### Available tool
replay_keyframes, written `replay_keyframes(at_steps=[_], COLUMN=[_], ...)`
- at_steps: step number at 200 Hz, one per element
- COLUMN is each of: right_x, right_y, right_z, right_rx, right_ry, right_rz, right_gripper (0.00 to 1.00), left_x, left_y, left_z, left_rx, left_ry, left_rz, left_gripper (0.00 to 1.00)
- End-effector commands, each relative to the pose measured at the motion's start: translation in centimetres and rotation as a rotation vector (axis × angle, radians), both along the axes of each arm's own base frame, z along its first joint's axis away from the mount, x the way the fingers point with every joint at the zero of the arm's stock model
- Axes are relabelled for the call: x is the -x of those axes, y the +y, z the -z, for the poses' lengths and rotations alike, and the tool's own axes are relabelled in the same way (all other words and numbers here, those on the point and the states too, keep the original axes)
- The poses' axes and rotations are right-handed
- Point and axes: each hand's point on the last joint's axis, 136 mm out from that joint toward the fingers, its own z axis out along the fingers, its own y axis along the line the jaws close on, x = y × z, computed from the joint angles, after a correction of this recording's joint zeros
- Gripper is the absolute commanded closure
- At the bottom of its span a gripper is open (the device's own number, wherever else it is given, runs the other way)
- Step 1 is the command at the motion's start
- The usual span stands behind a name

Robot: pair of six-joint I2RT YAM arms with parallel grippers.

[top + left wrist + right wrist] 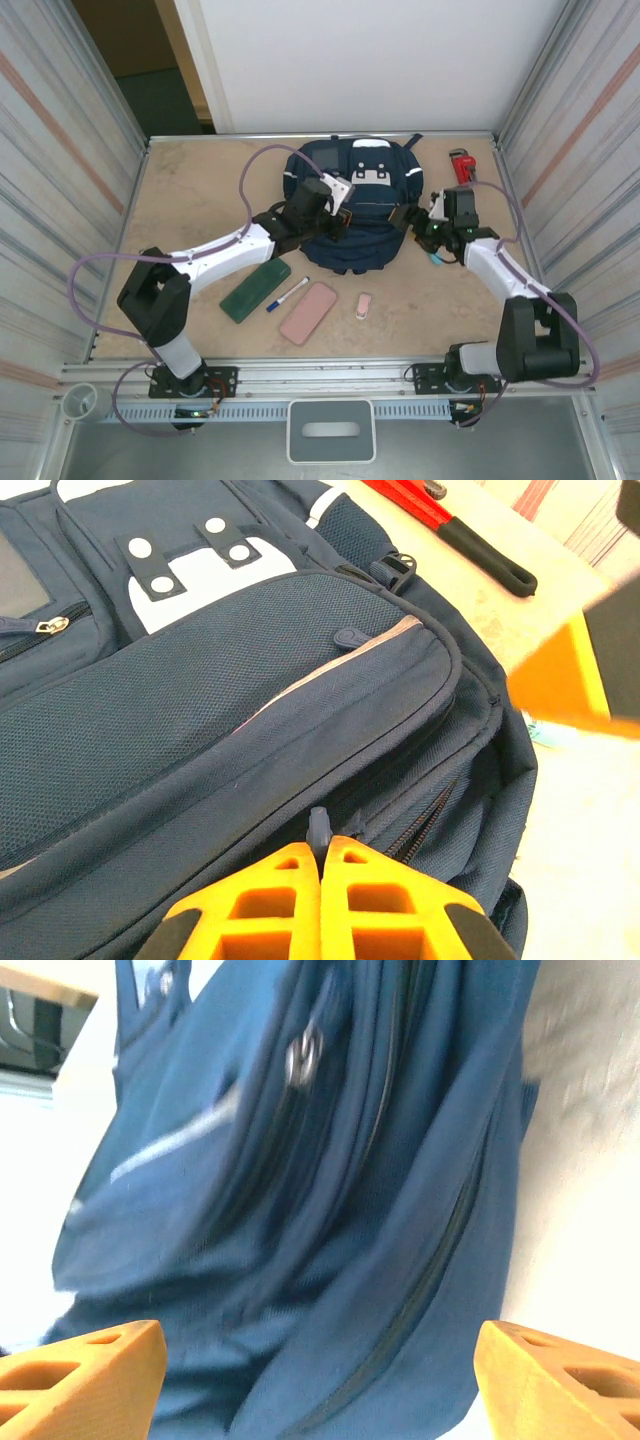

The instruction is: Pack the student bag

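The bag's side is loose next to the zipper, so next my right gripper grabs the fabric fold (425,1225) and keeps the bag still before I pull the zipper.
The navy-blue student bag (360,205) lies flat at the back middle of the table, its white patch (195,575) facing up. My left gripper (335,200) rests on the bag's left half and is shut on a small grey zipper pull (320,832) at the main zipper. My right gripper (415,222) is at the bag's right side, wide open, with the bag's folded fabric (330,1220) between its orange fingers (85,1370). The zipper track (425,825) beside the pull looks partly parted.
In front of the bag lie a green case (255,290), a blue-capped pen (288,293), a pink case (308,313) and a small pink eraser (364,305). A red wrench (461,165) sits at the back right. Striped curtains hang at the table's sides.
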Motion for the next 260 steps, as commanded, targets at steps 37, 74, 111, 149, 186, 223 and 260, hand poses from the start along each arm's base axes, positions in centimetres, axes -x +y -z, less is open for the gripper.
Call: replay_keyframes(at_steps=[37,74,111,149,186,223,260], right_x=[-1.1,-1.5,-1.1,-1.9,-3.8,-6.1,-8.7], right_y=[2.0,-0.2,-2.8,-2.1,-1.3,-1.8,-2.5], right_z=[1.4,0.8,0.2,-0.4,-0.8,-0.5,-0.3], right_rx=[0.013,0.093,0.074,0.015,0.031,0.079,0.080], right_ry=[-0.038,-0.060,-0.064,-0.054,-0.034,-0.016,0.004], right_rz=[0.034,0.052,0.085,0.024,-0.041,-0.059,-0.060], right_gripper=[0.51,0.96,1.00,1.00,1.00,0.97,0.90], left_x=[0.0,-0.1,-2.7,-4.0,-1.5,0.5,0.6], left_y=[-1.3,1.5,7.5,10.0,7.2,2.8,-1.1], left_z=[-3.1,-2.2,-0.1,0.2,-1.7,-3.1,-3.5], left_rx=[0.059,-0.014,-0.054,-0.041,0.031,0.070,0.060], left_ry=[-0.060,-0.106,-0.087,-0.065,-0.068,-0.076,-0.086], left_rz=[0.017,-0.037,-0.167,-0.219,-0.126,-0.022,0.042], left_gripper=[1.00,1.00,1.00,1.00,1.00,1.00,1.00])
